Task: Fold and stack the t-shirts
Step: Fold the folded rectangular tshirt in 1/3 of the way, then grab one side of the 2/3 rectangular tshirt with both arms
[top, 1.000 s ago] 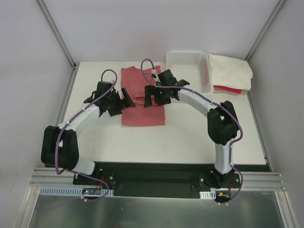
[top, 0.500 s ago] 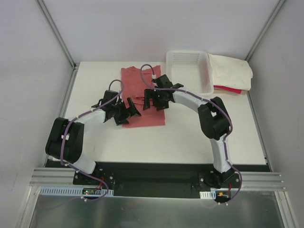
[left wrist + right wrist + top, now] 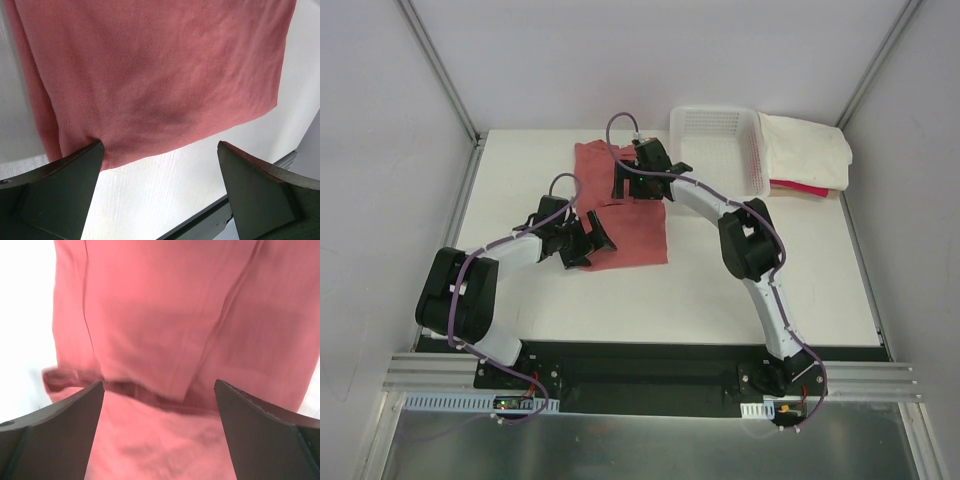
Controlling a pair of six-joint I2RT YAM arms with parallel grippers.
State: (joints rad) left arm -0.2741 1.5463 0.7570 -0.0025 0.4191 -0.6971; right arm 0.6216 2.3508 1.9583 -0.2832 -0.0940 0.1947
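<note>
The near corner [image 3: 665,261] of the salmon-red t-shirt, at the other end of the near hem from my left gripper, will be gripped by my right gripper.
The dusty salmon-red t-shirt [image 3: 632,228] lies partly folded as a long strip on the white table. My left gripper [image 3: 591,244] is open and empty at the strip's near left corner; in the left wrist view [image 3: 160,150] the shirt's near hem [image 3: 160,75] sits just past its fingertips. My right gripper [image 3: 637,189] is open and empty over the shirt's far half; the right wrist view [image 3: 159,387] shows a fold edge of the shirt [image 3: 160,330] between its fingers. The cream-white t-shirt [image 3: 810,148] lies folded on the bright pink-red one [image 3: 802,189] at the far right.
A white lattice basket [image 3: 715,138] stands at the back, between the salmon shirt and the folded pile. The table's dark near edge [image 3: 210,220] shows just beyond the left gripper. Bare table [image 3: 720,290] lies in front of the shirt.
My right gripper has moved away from me toward the shirt's far end. My left gripper has come down and in to the shirt's near left corner. Both stayed open.
</note>
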